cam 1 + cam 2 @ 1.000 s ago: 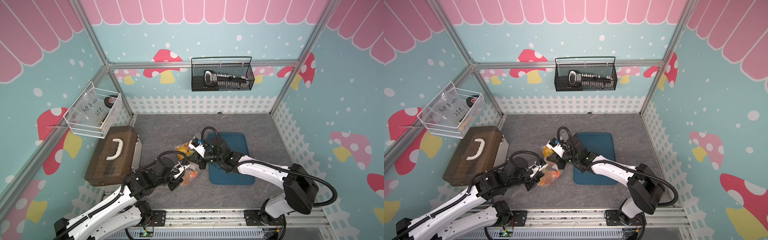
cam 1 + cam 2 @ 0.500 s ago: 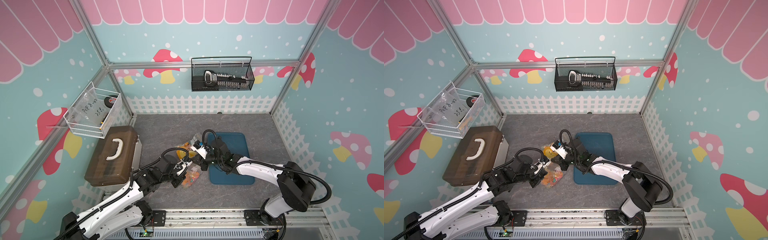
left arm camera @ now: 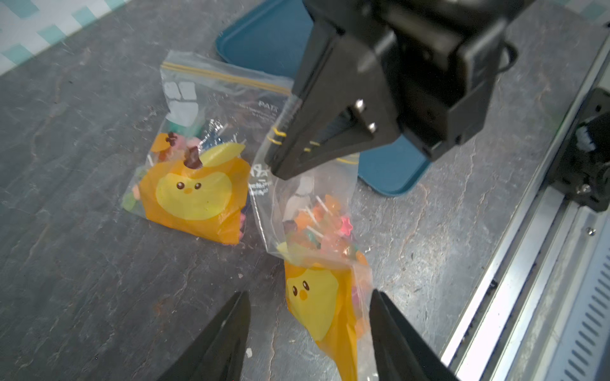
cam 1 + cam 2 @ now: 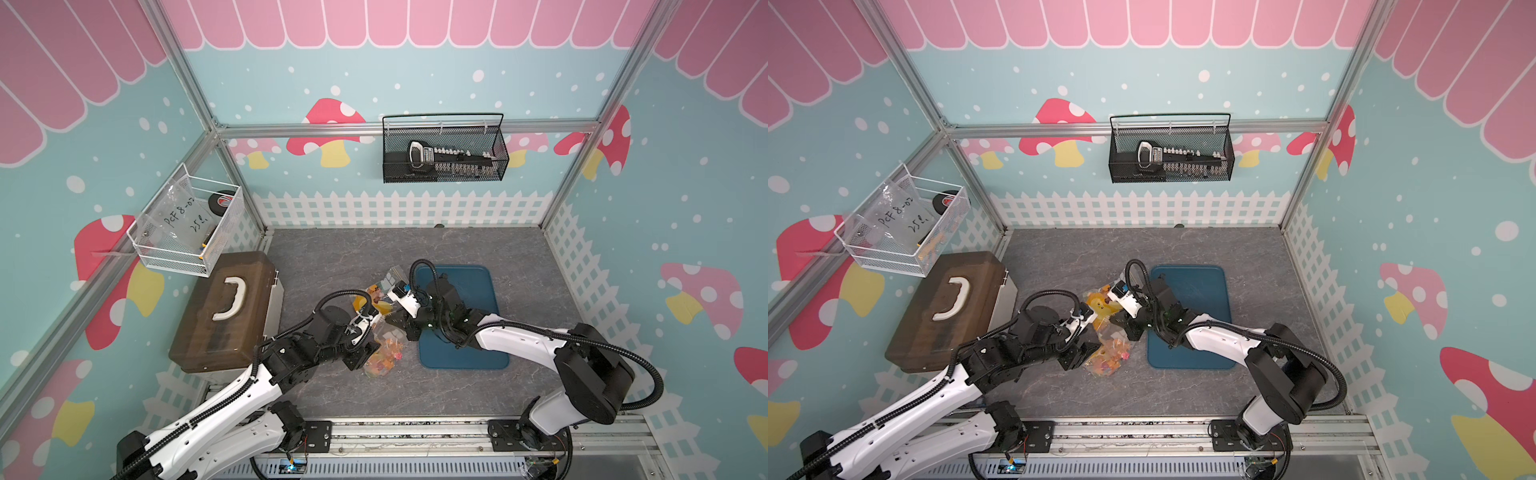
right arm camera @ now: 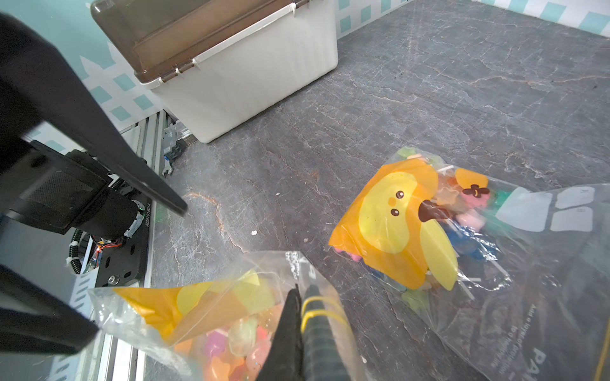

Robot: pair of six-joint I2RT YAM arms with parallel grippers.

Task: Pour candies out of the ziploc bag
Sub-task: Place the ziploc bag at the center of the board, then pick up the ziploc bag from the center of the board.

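Note:
The lower corner of the bag is loose beside my left gripper's finger, so my left gripper should swing round and pinch the bag's bottom edge point(image 3: 327, 346) before pouring.
A clear ziploc bag point(image 3: 317, 231) with an orange-and-yellow chick print holds the candies point(image 3: 321, 227), small coloured lollipops on white sticks. It hangs from my right gripper above the grey table in both top views point(image 4: 384, 351) point(image 4: 1108, 353). My right gripper point(image 5: 302, 293) is shut on its zip end, also seen in the left wrist view point(image 3: 279, 168). My left gripper point(image 3: 309, 293) stands open, its fingers either side of the bag's lower corner without pinching it. A second, similar bag of candies point(image 3: 194, 184) point(image 5: 412, 224) lies flat just behind.
A blue tray point(image 4: 469, 282) lies right of the bags, under my right arm. A white box with a brown lid point(image 4: 226, 307) stands at the left. A white wire basket point(image 4: 187, 224) and a black one point(image 4: 444, 153) hang on the walls.
My left gripper was shut on the bag's lower end and has now opened, letting it go. The right gripper keeps its hold on the zip end.

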